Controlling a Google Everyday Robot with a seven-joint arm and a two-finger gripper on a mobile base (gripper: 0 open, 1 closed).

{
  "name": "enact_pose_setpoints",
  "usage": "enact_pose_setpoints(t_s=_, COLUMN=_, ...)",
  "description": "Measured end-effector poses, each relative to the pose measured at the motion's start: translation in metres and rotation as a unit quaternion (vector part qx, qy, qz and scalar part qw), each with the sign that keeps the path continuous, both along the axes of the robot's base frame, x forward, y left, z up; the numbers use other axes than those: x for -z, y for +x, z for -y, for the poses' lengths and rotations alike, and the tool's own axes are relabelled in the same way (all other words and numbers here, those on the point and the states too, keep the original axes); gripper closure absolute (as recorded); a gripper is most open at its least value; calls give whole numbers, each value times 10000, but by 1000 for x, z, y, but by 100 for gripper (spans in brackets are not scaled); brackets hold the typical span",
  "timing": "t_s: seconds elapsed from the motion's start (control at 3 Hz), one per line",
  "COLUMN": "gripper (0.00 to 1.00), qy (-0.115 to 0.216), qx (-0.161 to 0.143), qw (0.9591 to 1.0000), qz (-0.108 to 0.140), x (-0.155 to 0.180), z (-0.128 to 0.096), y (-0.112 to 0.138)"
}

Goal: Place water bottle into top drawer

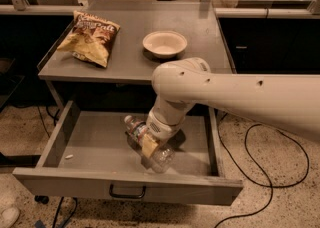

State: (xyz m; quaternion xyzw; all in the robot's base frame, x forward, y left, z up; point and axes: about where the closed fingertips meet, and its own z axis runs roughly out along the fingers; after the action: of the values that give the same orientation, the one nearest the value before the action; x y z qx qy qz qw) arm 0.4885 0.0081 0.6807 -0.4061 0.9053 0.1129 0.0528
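The robot's gripper needs to let go of the water bottle on the middle of the drawer's bottom (143, 148), behind the dark handle.
The top drawer (95, 139) is pulled open below the tabletop, its flat front panel and dark handle (127, 192) nearest the camera. The water bottle (161, 158), clear with a white cap and a label band, lies tilted inside the drawer, cap toward the back left. My gripper (149, 145) reaches down into the drawer from the white arm (240, 97) and is shut on the bottle's middle. The bottle is low over the drawer floor; I cannot tell whether it touches it.
A chip bag (90, 37) and a white bowl (165, 43) sit on the grey tabletop (200, 27) above the drawer. A small white scrap (69, 156) lies at the drawer's left. Black cables (260, 172) run over the floor at the right.
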Motion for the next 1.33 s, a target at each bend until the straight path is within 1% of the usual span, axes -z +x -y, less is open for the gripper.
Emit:
enact_pose_setpoints(t_s=0.33, gripper=100, qy=84, qx=-44, qw=9999, qz=34, x=9, z=-11, y=9)
enact_pose_setpoints(t_s=1.0, gripper=100, qy=274, qx=78, qw=9995, qz=120, x=31, z=-17, y=19)
enact_pose_setpoints(t_s=1.33, gripper=100, qy=316, qx=148, qw=9993, qz=131, x=43, z=-18, y=19)
